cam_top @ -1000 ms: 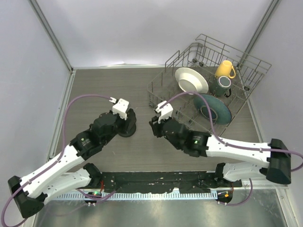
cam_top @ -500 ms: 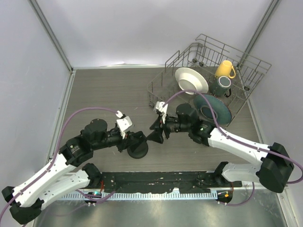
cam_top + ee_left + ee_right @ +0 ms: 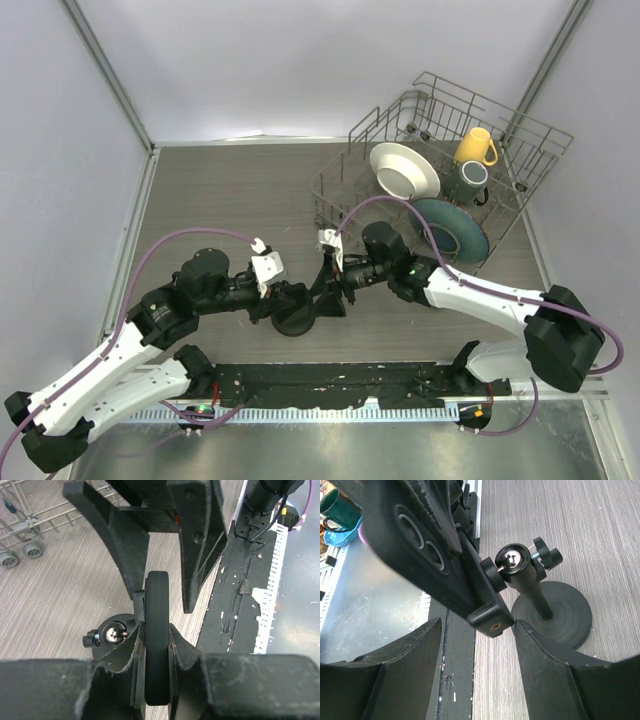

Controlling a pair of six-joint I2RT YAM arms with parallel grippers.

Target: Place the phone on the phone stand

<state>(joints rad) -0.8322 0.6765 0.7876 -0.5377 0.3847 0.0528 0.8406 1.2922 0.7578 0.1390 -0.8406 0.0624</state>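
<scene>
Next, my left gripper lets go of the phone stand on the table, a little farther back from the black rail (image 3: 295,306).
The phone stand stands on its round disc base (image 3: 295,322) near the table's front middle. My left gripper (image 3: 288,298) is shut on the stand's cradle, a thick black block seen edge-on between its fingers in the left wrist view (image 3: 157,605), with the stand's silver ball joint (image 3: 112,634) beside it. My right gripper (image 3: 326,296) is open and empty, facing the left one. Its fingers straddle the cradle's lower corner (image 3: 492,621), beside the ball joint (image 3: 512,562), stem and base (image 3: 565,615). The phone shows in no view.
A grey wire dish rack (image 3: 338,190) at the back right holds a white plate (image 3: 403,170), a teal plate (image 3: 452,228), a teal mug (image 3: 472,181) and a yellow mug (image 3: 475,148). A black rail (image 3: 330,382) runs along the near edge.
My left gripper has carried the stand from mid-table toward the near edge and to the right. My right gripper has swung left and down until its open fingers reach the stand's top.
</scene>
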